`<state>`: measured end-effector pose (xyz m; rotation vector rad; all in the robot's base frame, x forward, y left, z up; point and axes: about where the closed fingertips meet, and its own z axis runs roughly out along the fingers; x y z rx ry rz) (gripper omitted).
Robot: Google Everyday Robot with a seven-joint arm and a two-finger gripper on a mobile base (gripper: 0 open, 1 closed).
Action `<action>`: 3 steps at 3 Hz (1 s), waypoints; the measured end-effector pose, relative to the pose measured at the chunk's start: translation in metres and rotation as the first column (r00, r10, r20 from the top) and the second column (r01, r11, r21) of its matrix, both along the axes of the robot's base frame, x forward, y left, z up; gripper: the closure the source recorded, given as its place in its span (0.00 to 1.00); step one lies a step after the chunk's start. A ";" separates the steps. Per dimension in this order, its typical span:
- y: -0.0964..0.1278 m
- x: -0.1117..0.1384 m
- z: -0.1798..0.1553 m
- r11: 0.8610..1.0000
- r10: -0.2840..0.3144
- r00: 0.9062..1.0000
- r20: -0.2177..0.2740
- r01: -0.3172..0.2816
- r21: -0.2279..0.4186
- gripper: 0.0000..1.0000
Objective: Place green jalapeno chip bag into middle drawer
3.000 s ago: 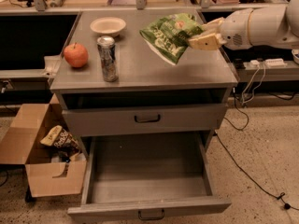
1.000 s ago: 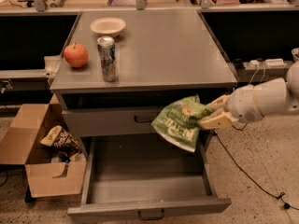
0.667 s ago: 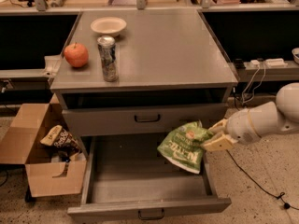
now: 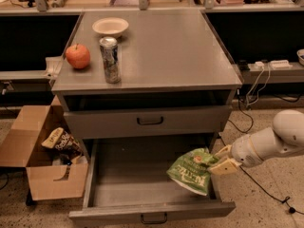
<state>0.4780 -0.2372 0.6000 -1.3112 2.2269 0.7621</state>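
Note:
Next, I release the green jalapeno chip bag on the drawer's bottom just behind the black loop handle [image 4: 167, 187].
The green jalapeno chip bag [image 4: 191, 171] hangs low over the right side of the open middle drawer [image 4: 128, 184], a wide grey tray pulled out at the bottom of the cabinet. My gripper [image 4: 219, 161] reaches in from the right on a white arm and is shut on the bag's right edge. The bag is tilted, its lower end close to the drawer floor near the right wall. The drawer's black loop handle [image 4: 153, 218] shows on its front.
On the cabinet top stand a drink can [image 4: 110, 60], a red apple [image 4: 78, 56] and a white bowl [image 4: 110, 26]. A closed drawer front [image 4: 150, 121] sits above the open drawer. An open cardboard box [image 4: 45, 167] with a brown-and-white snack bag stands at the left. Cables lie on the floor at right.
My gripper has carried the bag from above the cabinet top down past the cabinet's right front. It is now lower, inside the open drawer's right side.

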 end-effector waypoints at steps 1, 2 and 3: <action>0.000 0.000 0.000 1.000 0.000 1.000 0.000 0.000 0.000 1.00; 0.004 0.001 -0.034 1.000 0.001 0.999 -0.049 -0.002 -0.018 1.00; 0.019 0.001 -0.088 0.999 0.049 0.992 -0.119 -0.051 -0.014 1.00</action>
